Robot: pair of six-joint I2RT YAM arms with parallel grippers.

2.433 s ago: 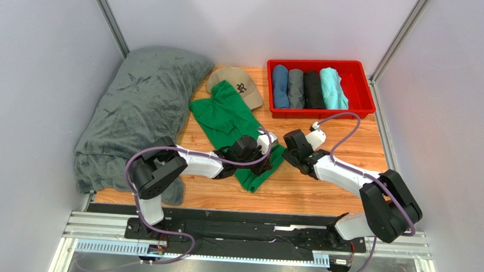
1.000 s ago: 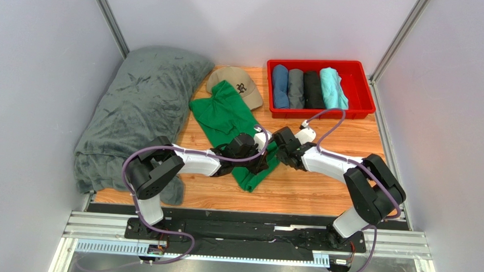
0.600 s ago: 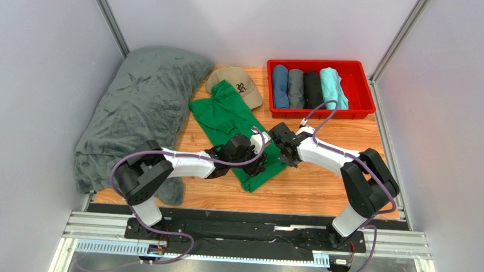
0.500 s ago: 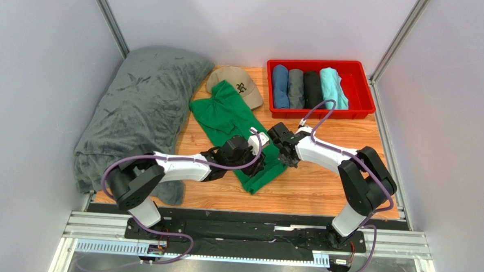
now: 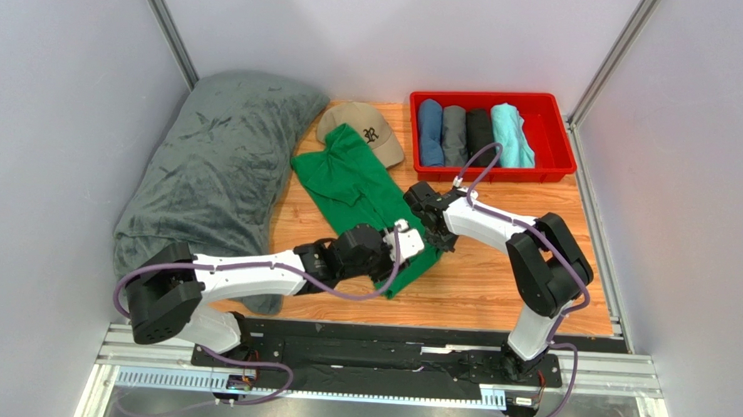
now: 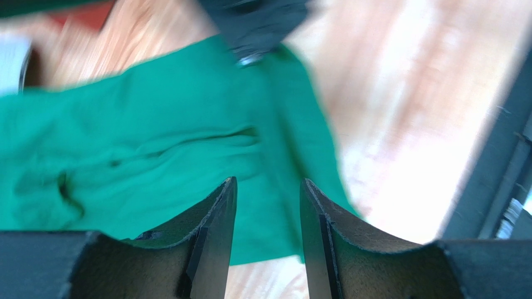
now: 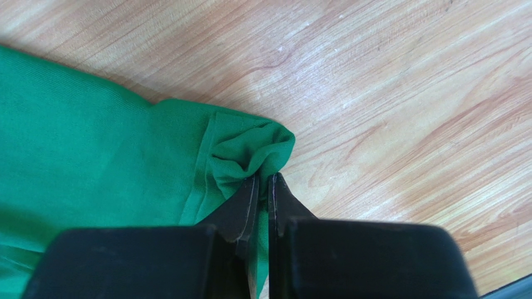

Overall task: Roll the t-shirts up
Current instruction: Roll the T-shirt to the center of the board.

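Observation:
The green t-shirt's corner is bunching up in my right gripper, so next I open it and grab the t-shirt's end further in from the corner [image 5: 427,263].
The green t-shirt [image 5: 346,181] lies folded in a long strip on the wooden table, running from the cap toward the near edge. My right gripper [image 5: 431,225] is at the strip's right edge, shut on a bunched corner of the green t-shirt [image 7: 246,152]. My left gripper [image 5: 404,250] hovers open just above the near end of the shirt [image 6: 156,143], with nothing between its fingers [image 6: 220,224]. Several rolled t-shirts, among them blue [image 5: 430,133] and turquoise [image 5: 512,135], lie side by side in the red tray [image 5: 488,96].
A big dark-grey blanket [image 5: 212,173] fills the left side of the table. A tan cap [image 5: 369,128] sits at the shirt's far end, partly under it. Bare wood [image 5: 495,280] shows right of the shirt. Grey walls close in on both sides.
My left gripper has opened, let go of the shirt and drawn back toward the near edge. My right gripper has moved down onto the shirt's right edge, and closed on it.

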